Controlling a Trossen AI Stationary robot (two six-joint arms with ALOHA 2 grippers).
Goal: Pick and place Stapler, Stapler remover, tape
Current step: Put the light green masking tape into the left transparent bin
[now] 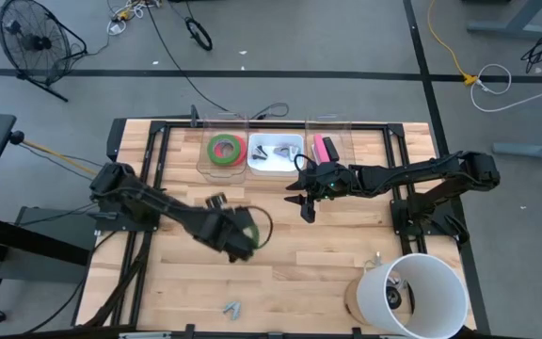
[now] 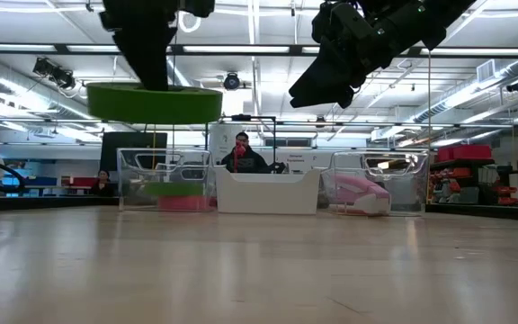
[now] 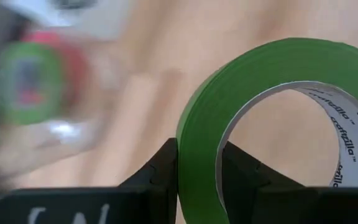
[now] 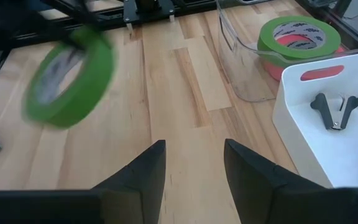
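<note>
I will let go of the green tape roll, held well above the table's middle, with my left gripper on top of the flat green roll in the clear bin [image 1: 222, 152] [image 3: 32, 84].
My left gripper [image 1: 241, 233] is shut on a green tape roll [image 1: 257, 226], held well above the table's middle; the roll also shows in the low view [image 2: 156, 101] and the right wrist view [image 4: 67, 78]. A second green roll [image 1: 224, 149] lies flat on a pinkish red roll [image 4: 291, 46] in the clear far bin [image 4: 241, 68]. A dark staple remover [image 4: 334, 109] lies in the white bin [image 1: 273, 153]. A pink stapler [image 1: 326, 148] lies in the clear bin to its right. My right gripper [image 1: 305, 205] is open and empty, in the air in front of the white bin. My left gripper pinches the green roll's ring wall [image 3: 197, 180], with one finger [image 3: 244, 177] inside the open centre and one finger [image 3: 163, 168] outside. The fingers come from above, pointing down. The roll hangs level and clear of the table [image 2: 156, 101].
A white bucket [image 1: 412, 294] stands at the table's near right corner. A small grey object [image 1: 231, 308] lies near the front edge. A black frame runs along the table's far side and both arm bases. Bare wood lies between the bins and the front edge.
</note>
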